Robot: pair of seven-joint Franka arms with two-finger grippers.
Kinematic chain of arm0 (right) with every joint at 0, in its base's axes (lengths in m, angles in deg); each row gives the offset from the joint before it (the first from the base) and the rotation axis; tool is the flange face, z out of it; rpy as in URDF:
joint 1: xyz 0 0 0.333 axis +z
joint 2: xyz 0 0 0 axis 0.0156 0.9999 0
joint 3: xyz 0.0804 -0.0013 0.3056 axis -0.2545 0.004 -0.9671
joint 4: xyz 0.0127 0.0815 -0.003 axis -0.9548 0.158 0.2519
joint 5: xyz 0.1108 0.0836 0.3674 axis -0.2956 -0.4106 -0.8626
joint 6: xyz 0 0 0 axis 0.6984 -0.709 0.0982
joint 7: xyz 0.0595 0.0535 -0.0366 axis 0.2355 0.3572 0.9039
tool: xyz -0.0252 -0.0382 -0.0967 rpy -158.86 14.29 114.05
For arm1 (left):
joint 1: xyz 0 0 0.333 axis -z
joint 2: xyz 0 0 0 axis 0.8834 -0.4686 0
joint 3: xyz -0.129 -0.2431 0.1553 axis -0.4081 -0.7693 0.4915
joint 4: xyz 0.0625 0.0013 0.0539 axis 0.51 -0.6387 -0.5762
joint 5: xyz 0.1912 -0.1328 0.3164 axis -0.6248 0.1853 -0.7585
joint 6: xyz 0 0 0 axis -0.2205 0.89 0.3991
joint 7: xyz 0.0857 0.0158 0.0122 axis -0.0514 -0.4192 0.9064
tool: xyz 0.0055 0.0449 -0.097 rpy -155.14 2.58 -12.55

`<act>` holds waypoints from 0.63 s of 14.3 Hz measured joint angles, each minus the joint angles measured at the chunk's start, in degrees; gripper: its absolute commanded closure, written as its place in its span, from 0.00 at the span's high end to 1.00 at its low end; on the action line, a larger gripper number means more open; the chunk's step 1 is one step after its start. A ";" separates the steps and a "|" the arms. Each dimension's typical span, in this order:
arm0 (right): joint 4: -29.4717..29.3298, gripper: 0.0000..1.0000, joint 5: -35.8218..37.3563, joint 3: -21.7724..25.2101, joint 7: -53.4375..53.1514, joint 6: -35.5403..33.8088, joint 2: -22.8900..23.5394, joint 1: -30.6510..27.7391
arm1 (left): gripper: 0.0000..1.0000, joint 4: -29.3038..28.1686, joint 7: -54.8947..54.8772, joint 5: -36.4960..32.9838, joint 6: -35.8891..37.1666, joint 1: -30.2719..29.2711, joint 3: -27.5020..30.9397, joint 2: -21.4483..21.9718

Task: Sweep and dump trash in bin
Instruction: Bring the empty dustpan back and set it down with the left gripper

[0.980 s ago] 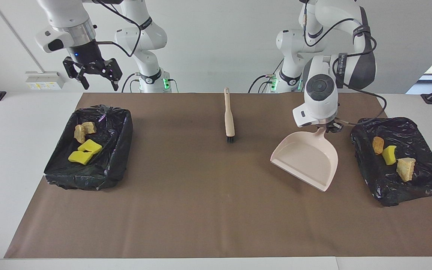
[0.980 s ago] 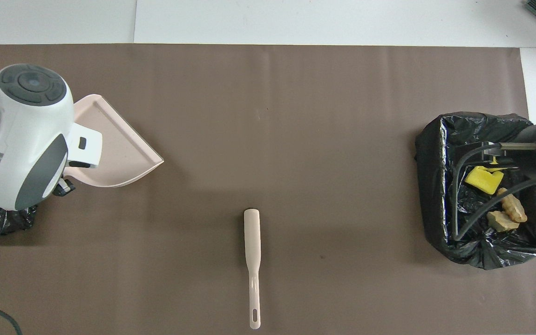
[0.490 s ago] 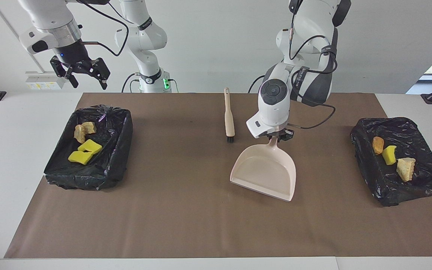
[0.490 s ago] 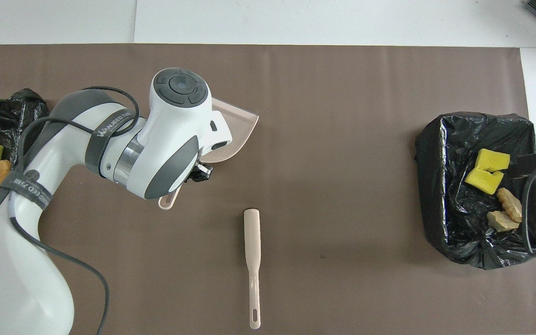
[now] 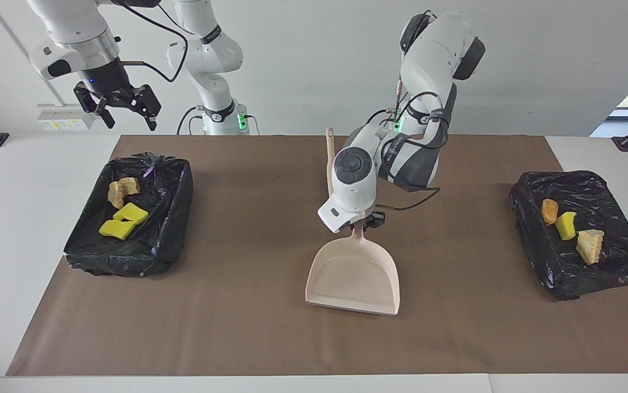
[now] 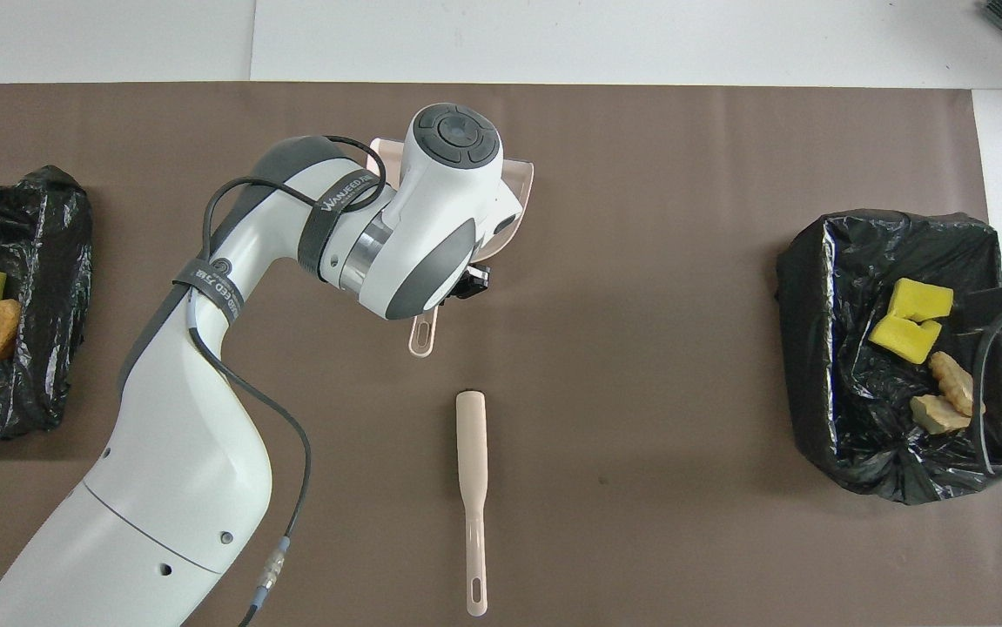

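Next, I release the pale pink dustpan, now held low over the mat's middle, on the brown mat (image 6: 473,221) just beyond the beige brush with my left gripper.
My left gripper (image 5: 365,222) is shut on the handle of the pale pink dustpan (image 5: 354,278) and holds it, empty, low over the middle of the brown mat; the pan shows partly under the arm in the overhead view (image 6: 518,187). The trash lies in two black-lined bins. Yellow sponge pieces (image 5: 123,221) and tan lumps (image 5: 121,190) are in the bin (image 5: 174,229) at the right arm's end. An orange-brown lump (image 5: 549,210), a yellow chunk (image 5: 566,225) and a tan lump (image 5: 590,245) are in the other bin (image 5: 608,275). My right gripper (image 5: 120,106) is open, raised above its bin.
The beige brush (image 6: 472,453) lies on the mat between the dustpan and the robots, handle toward them; in the facing view (image 5: 329,158) my left arm hides its bristle end. The brown mat (image 5: 237,327) covers most of the white table.
My left arm has carried the dustpan from beside the bin at its own end to the middle of the mat. My right gripper drew back only a little, and is still over the edge of its bin.
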 measured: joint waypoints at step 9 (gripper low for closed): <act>0.07 1.00 0.00 0.02 -0.01 0.00 0.00 -0.10 | 0.00 -1.46 2.91 3.39 -7.65 0.08 -0.15 -1.17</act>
